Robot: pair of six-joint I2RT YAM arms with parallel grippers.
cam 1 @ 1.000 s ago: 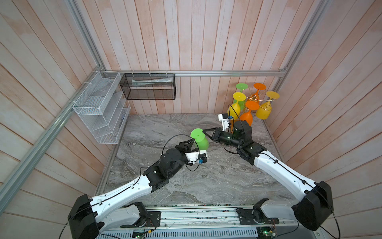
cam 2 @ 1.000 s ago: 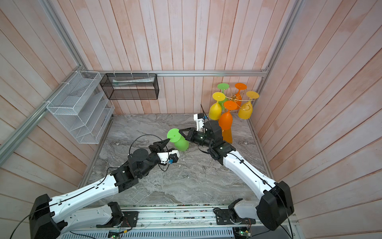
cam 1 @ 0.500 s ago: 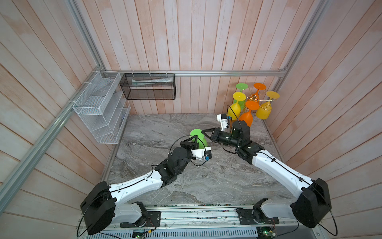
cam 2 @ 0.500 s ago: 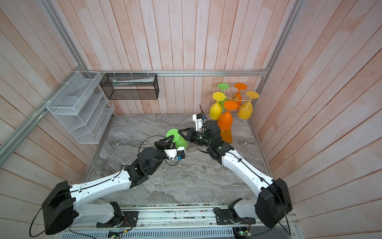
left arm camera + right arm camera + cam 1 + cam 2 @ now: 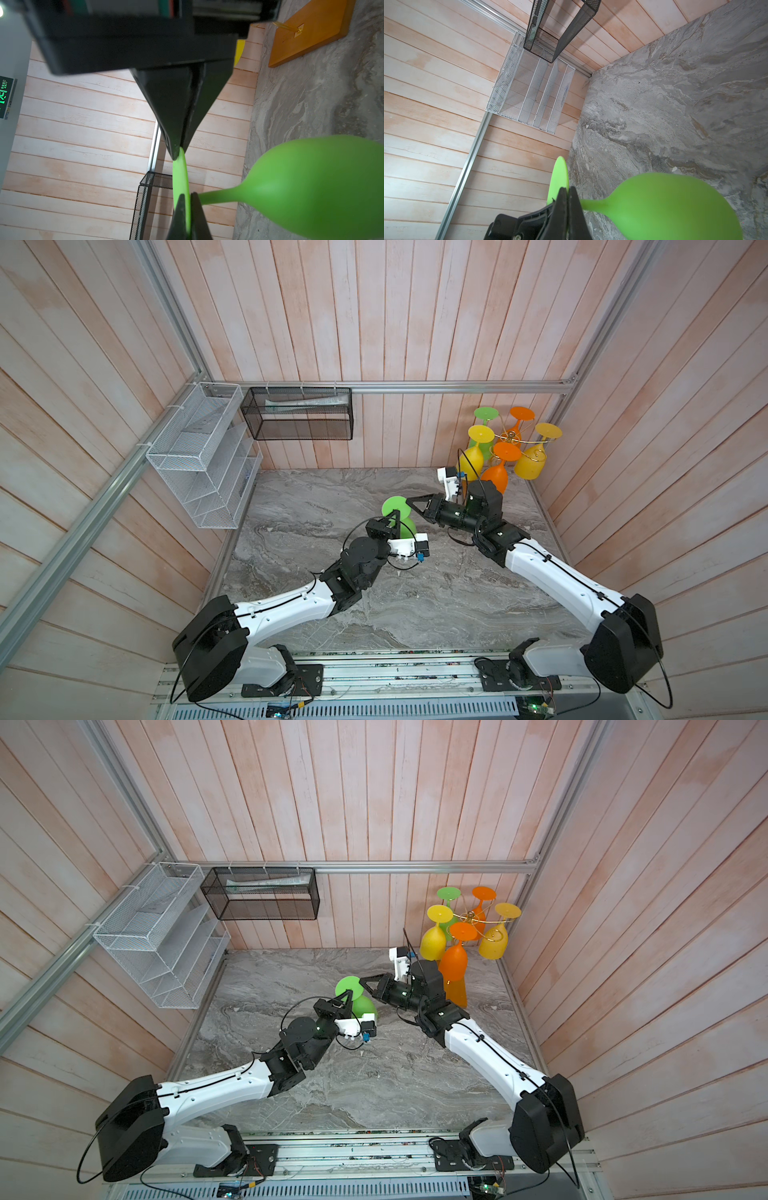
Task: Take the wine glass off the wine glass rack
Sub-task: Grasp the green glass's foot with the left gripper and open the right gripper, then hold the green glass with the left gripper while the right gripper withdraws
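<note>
Next, I tip the green wine glass over with my left gripper, as both grippers are on its upturned foot, before my right gripper takes its bowl [image 5: 409, 529] by the rim.
A green wine glass [image 5: 404, 524] [image 5: 365, 1006] hangs foot-up over the middle of the marble table, away from the wine glass rack [image 5: 509, 438] [image 5: 472, 917] in the back right corner. My left gripper [image 5: 395, 515] [image 5: 186, 196] is shut on the near edge of its round foot. My right gripper [image 5: 409, 501] [image 5: 568, 190] is shut on the same foot from the other side and shows in the left wrist view as a black wedge [image 5: 179, 152]. The bowl [image 5: 311, 182] [image 5: 664, 207] is free of both. The rack's wooden base [image 5: 311, 31] lies beyond.
Several yellow, orange and green glasses still hang upside down on the rack; an orange one [image 5: 497, 477] is just behind my right wrist. A white mesh basket [image 5: 199, 456] is on the left wall and a black one [image 5: 299, 414] on the back wall.
My left arm reached forward to the green glass and its gripper went from open to shut on the foot. My right gripper kept its grip and hardly moved.
</note>
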